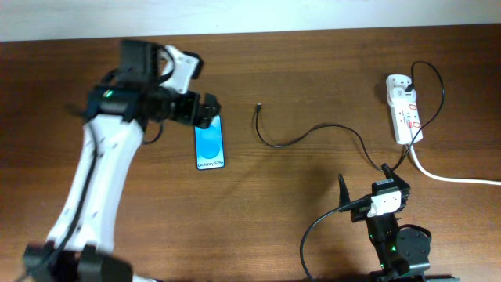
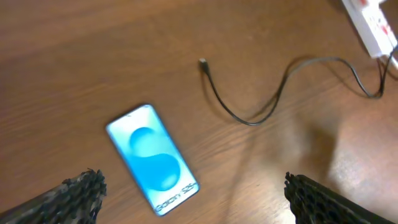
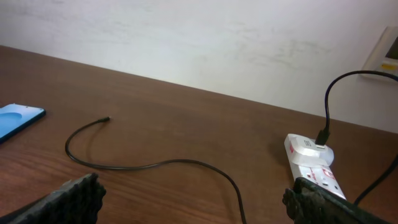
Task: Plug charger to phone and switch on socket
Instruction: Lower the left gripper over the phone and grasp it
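My left gripper is set to grip the blue-screened phone across its width. It will close on the middle of the phone's long sides (image 1: 209, 140) (image 2: 153, 159).
The phone (image 1: 210, 142) lies flat on the table, blue screen up; it also shows in the left wrist view (image 2: 152, 158) and at the left edge of the right wrist view (image 3: 18, 118). The charger cable (image 1: 313, 130) lies loose, its plug tip (image 1: 258, 108) right of the phone and apart from it; the tip shows in both wrist views (image 2: 203, 62) (image 3: 106, 119). The socket (image 1: 404, 110) lies at the far right (image 2: 373, 22) (image 3: 311, 163). My left gripper (image 1: 205, 111) (image 2: 194, 208) hovers open over the phone. My right gripper (image 1: 365, 182) (image 3: 196, 202) is open and empty, near the cable's middle.
A thick white cord (image 1: 454, 178) runs from the socket off the right edge. A white adapter (image 1: 398, 81) with a black lead sits in the socket's far end. A pale wall (image 3: 199, 37) stands behind the table's far edge.
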Controlling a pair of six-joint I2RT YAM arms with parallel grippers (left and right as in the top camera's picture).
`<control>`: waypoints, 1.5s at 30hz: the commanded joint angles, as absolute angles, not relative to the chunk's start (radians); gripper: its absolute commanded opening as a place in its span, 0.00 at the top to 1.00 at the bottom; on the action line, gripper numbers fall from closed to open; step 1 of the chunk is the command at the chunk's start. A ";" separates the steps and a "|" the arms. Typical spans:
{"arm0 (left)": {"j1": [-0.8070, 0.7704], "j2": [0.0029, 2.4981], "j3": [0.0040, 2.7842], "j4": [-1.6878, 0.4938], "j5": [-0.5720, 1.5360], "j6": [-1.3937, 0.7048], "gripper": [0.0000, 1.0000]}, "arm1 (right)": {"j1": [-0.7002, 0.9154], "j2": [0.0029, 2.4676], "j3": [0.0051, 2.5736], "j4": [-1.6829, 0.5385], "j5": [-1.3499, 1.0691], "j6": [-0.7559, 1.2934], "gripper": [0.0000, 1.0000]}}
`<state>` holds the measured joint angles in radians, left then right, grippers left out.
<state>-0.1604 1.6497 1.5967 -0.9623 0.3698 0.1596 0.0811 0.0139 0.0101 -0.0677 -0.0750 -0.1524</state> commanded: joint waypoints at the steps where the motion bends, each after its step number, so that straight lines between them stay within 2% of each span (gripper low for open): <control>1: -0.205 1.738 1.627 -0.975 0.426 0.146 0.01 | 0.078 0.004 0.006 -0.072 -0.070 -0.138 0.02; 8: -0.246 1.819 1.626 -0.937 0.423 0.105 0.01 | 0.078 0.004 0.006 -0.072 -0.070 -0.138 0.02; 13: -0.277 1.863 1.626 -0.929 0.138 -0.117 0.01 | 0.078 0.004 0.006 -0.072 -0.070 -0.138 0.02; 17: -0.284 1.898 1.626 -0.930 0.001 -0.252 0.01 | 0.078 0.004 0.006 -0.072 -0.070 -0.138 0.02; 33: -0.284 2.127 1.626 -0.947 -0.068 -0.375 0.01 | 0.078 0.004 0.006 -0.072 -0.070 -0.138 0.02; 45: -0.284 2.147 1.624 -0.944 -0.057 -0.366 0.01 | 0.078 0.004 0.006 -0.072 -0.070 -0.138 0.02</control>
